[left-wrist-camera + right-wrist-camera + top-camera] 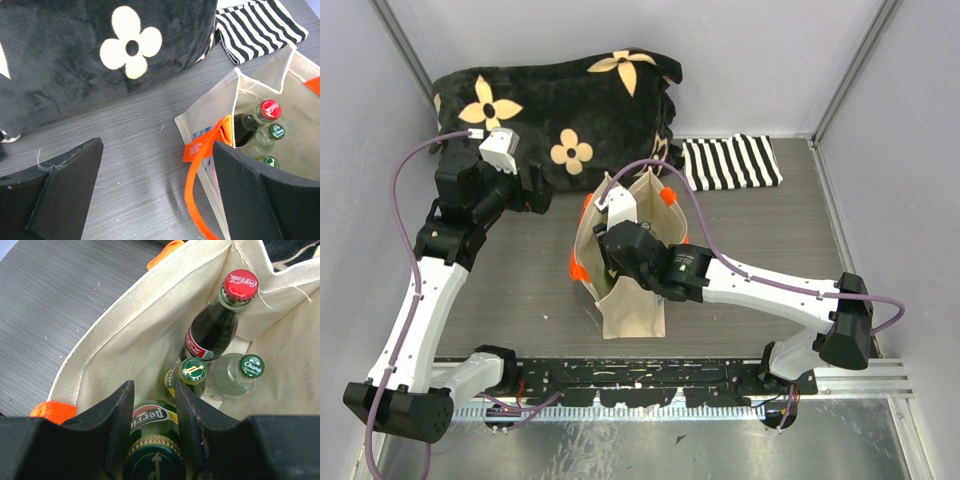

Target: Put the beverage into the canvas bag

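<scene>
My right gripper is going to set the green Perrier bottle free against the canvas bag's side (603,276), near the other Perrier.
The canvas bag (632,305) stands upright on the table with orange handles (192,185). My right gripper (620,248) is lowered into its mouth. In the right wrist view the gripper (153,390) is shut on the neck of a green Perrier bottle (152,417) held upright inside the bag (130,325). Three more bottles stand in the bag: a red-capped Coca-Cola (215,330), another Perrier (192,371) and a clear Chang (235,375). My left gripper (157,190) is open and empty above the table, just left of the bag (210,112).
A black flowered cushion (560,90) lies at the back left, close behind my left gripper (545,190). A black-and-white striped cloth (730,162) lies at the back right. Grey walls close in the table on three sides.
</scene>
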Tool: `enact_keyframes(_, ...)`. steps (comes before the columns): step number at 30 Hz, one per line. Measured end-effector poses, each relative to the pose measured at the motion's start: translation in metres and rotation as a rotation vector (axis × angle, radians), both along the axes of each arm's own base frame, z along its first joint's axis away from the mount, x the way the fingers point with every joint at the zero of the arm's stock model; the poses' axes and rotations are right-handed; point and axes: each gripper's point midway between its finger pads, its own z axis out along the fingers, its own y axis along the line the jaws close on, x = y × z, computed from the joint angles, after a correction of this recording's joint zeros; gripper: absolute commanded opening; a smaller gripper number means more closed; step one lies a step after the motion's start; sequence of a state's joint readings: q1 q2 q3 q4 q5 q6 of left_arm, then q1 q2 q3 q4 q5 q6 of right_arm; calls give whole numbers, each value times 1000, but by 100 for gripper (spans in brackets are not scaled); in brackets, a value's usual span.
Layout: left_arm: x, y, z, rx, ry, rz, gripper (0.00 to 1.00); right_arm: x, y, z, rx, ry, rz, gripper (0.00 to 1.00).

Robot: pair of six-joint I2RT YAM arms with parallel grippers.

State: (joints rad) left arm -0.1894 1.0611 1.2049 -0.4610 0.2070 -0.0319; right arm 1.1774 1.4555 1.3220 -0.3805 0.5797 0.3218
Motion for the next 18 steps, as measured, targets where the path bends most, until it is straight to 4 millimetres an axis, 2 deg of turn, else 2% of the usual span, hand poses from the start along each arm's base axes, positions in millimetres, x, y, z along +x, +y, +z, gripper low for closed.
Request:
enact_keyframes(5, -1, -4, 2, -28, 3, -11, 98, 1, 4, -8, 12, -13, 11, 1)
enact_keyframes(18, -2, -6, 2, -38, 6, -22, 99, -3, 12, -65, -29, 21, 65, 1)
